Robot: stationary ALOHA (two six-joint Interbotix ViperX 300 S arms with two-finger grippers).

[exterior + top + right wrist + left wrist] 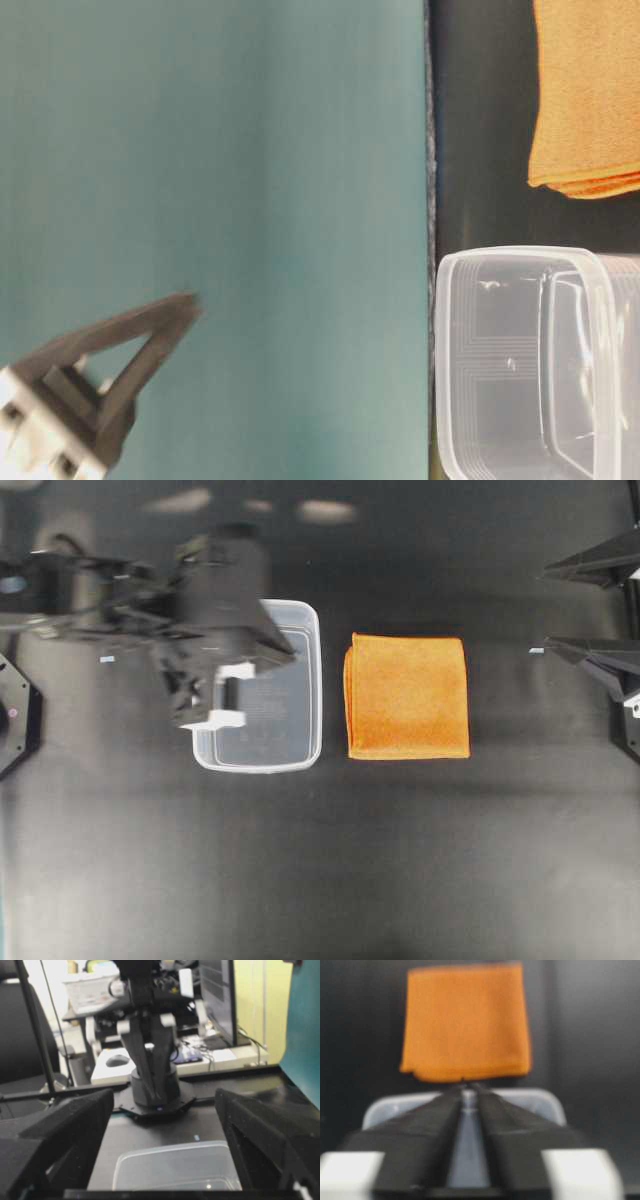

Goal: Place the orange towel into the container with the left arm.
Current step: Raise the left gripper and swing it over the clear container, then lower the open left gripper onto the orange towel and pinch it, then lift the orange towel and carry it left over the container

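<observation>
The middle of the orange towel (406, 696) (466, 1025) is the next spot my left gripper will go to and close on, pinching up a fold between the towel's near and far edges.
The orange towel (408, 696) lies folded flat on the black table, just right of the container (300, 750). The container is a clear empty tub. My left gripper (290, 656) hovers over the container's left and far part, shut and empty, its tips pointing at the towel. In the left wrist view the shut fingers (435, 1125) meet at a point (467, 1088) over the container's rim (547, 1097), with the towel (465, 1025) beyond. My right gripper (547, 610) is wide open and empty at the right edge, apart from the towel.
The left arm's base (152, 1087) stands beyond the container (170, 1165) in the right wrist view. In the table-level view a black triangular finger frame (120, 360) hangs above the table, with the container (500, 360) and the towel (590, 90) at the right.
</observation>
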